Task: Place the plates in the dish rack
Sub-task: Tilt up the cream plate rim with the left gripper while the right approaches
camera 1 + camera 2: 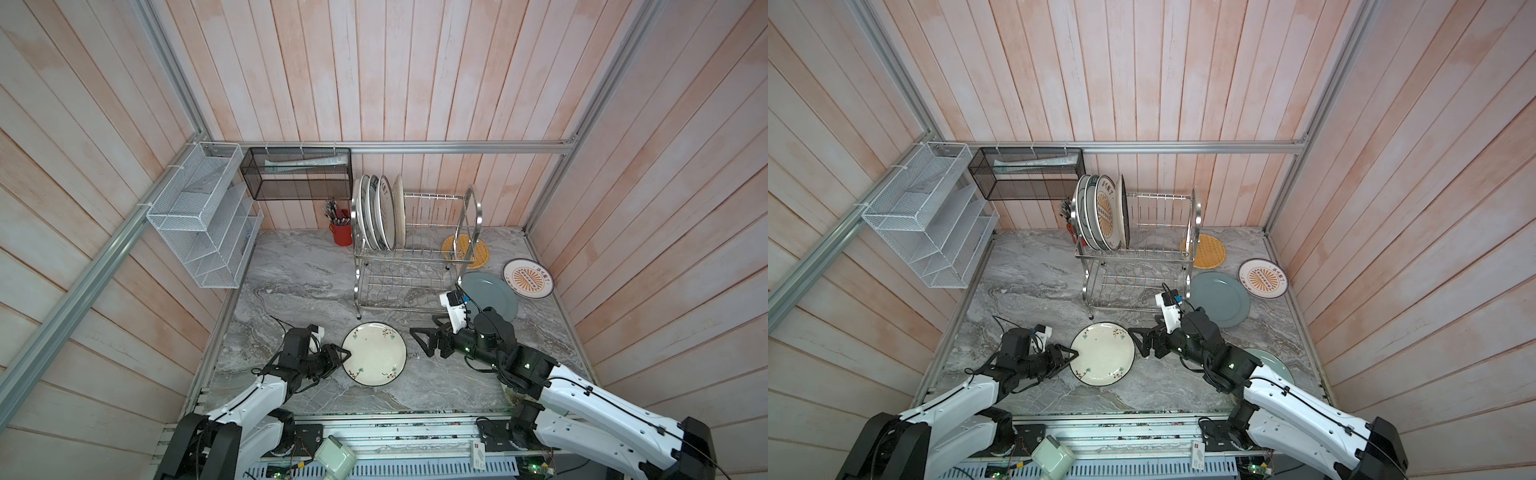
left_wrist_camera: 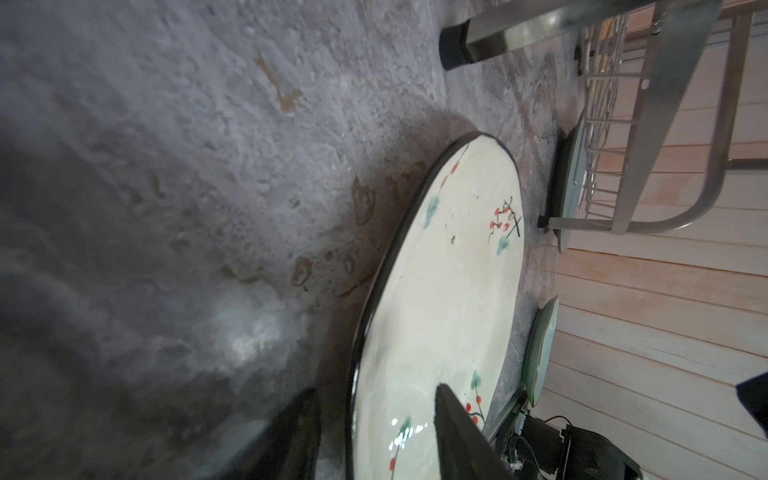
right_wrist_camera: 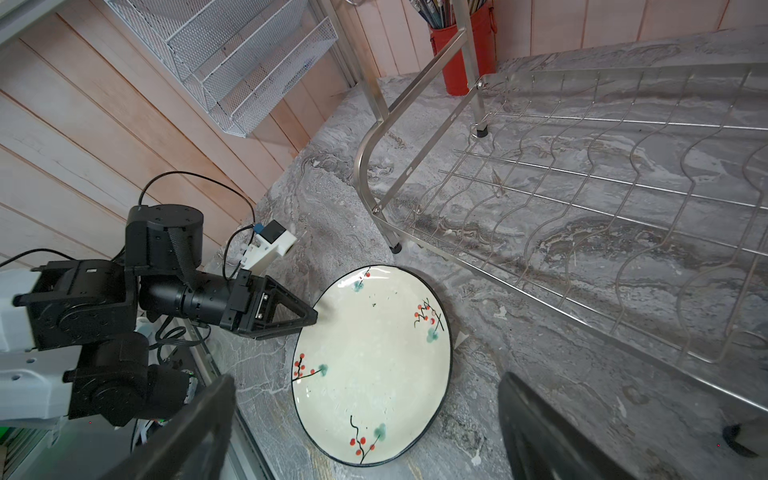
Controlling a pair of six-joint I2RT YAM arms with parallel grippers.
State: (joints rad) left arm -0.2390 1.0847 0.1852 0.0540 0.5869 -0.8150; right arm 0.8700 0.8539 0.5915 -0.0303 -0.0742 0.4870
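The robot's right gripper needs to close on the cream floral plate's rim (image 1: 404, 360) (image 3: 432, 420), across the plate from the left gripper, because the plate passes between the two.
A cream floral plate (image 1: 374, 355) (image 1: 1102, 353) (image 3: 374, 365) lies flat on the marble table in front of the dish rack (image 1: 415, 257) (image 1: 1133, 257). My left gripper (image 1: 345, 358) (image 2: 376, 388) straddles its left rim, one finger over the plate and one outside, with gaps on both sides. My right gripper (image 1: 419, 343) (image 3: 368, 377) hovers wide open just off the plate's right side, holding nothing. Several plates (image 1: 378, 212) stand in the rack's upper tier at its left end. A grey-blue plate (image 1: 492, 295), a sunburst plate (image 1: 528, 277) and an orange lattice plate (image 1: 1208, 251) lie right of the rack.
A pale green plate (image 1: 1273, 361) lies partly under the right arm. A white mesh organiser (image 1: 203, 224) and a black mesh basket (image 1: 297, 174) hang on the back left walls. A red cup (image 1: 341, 232) of utensils stands left of the rack.
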